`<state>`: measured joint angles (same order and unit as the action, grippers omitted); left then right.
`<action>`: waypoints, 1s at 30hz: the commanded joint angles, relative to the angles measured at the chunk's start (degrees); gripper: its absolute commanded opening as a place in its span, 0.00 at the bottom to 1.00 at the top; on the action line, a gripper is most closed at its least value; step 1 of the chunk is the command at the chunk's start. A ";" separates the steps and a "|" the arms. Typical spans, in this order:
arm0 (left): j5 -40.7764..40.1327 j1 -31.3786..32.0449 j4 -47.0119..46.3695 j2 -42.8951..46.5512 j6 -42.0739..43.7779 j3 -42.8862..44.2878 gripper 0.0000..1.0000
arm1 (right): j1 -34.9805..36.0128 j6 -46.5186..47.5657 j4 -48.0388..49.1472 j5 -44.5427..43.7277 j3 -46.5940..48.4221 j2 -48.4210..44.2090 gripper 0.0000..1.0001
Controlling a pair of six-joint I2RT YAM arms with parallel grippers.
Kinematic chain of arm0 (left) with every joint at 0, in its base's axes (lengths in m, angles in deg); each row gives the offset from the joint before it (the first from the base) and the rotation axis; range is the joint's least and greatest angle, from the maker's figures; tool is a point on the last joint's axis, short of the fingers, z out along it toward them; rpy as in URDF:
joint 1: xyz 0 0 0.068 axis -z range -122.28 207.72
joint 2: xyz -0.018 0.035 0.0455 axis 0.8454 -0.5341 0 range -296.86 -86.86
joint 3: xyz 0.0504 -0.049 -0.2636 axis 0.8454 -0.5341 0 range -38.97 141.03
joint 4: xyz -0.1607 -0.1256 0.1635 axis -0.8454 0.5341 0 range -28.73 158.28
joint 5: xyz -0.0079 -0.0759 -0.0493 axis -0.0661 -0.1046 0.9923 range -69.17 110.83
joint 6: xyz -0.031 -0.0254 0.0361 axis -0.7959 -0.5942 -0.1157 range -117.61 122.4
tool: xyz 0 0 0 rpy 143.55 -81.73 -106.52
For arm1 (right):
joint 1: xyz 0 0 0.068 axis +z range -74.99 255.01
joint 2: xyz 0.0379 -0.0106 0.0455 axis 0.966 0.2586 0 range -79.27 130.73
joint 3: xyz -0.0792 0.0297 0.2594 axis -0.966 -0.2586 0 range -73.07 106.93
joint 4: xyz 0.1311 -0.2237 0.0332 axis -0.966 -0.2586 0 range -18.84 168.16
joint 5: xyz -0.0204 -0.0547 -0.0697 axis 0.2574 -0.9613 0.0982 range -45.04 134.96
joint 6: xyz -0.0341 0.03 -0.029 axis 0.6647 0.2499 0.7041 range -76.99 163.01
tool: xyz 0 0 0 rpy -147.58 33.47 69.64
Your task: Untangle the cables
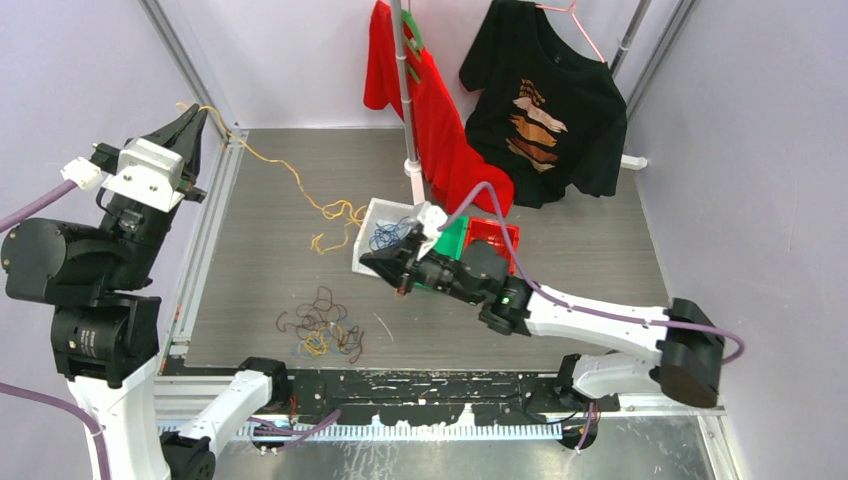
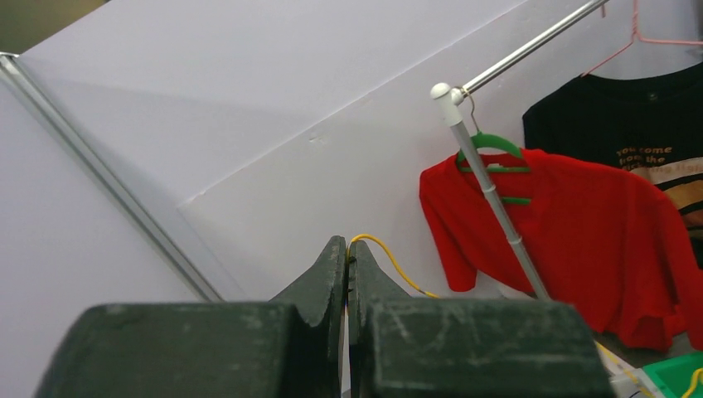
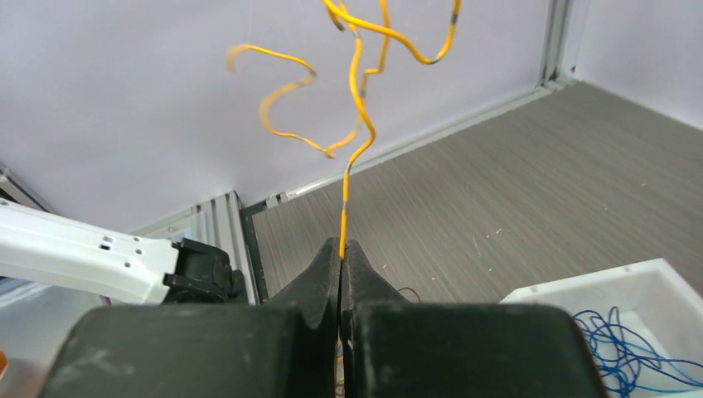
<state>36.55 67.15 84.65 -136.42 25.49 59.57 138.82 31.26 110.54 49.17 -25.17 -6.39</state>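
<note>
My left gripper is at the far corner while the yellow cable hangs kinked, so it should come back, open and grab the cable at my right gripper (image 3: pixel 345 203).
A long yellow cable (image 1: pixel 290 175) stretches from the far-left corner across the mat to a kinked bunch near the middle. My left gripper (image 1: pixel 203 112) is raised at that corner and shut on one end; in its wrist view the yellow cable (image 2: pixel 390 257) curls out of the closed tips (image 2: pixel 347 247). My right gripper (image 1: pixel 368 260) sits beside the white bin, shut on the same yellow cable (image 3: pixel 358 108), which rises from its tips (image 3: pixel 341 246). A loose pile of dark, blue and yellow cables (image 1: pixel 322 326) lies near the front of the mat.
A white bin (image 1: pixel 372 212) holds blue cables (image 3: pixel 623 352). Green (image 1: pixel 455 241) and red (image 1: pixel 497 233) bins stand behind the right arm. A red shirt (image 1: pixel 440 130) and a black shirt (image 1: pixel 545 105) hang from a rack pole (image 1: pixel 404 90) at the back.
</note>
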 commanded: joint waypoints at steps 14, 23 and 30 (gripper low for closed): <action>0.47 0.32 1.35 5.11 5.31 -6.54 0.00 | -0.09 6.37 -1.37 -10.66 -3.31 -23.33 0.01; -7.43 0.26 -3.00 5.95 7.81 -5.99 0.00 | -3.13 9.65 -7.38 -20.36 -5.21 -29.23 0.01; -11.39 0.32 -7.45 5.64 7.79 -5.14 0.00 | -6.34 7.39 -8.30 -24.64 -6.86 -30.71 0.01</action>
<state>30.13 67.37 83.78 -131.00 32.55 53.03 133.93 39.44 102.21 28.78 -31.09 -35.90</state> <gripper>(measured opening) 0.009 0.038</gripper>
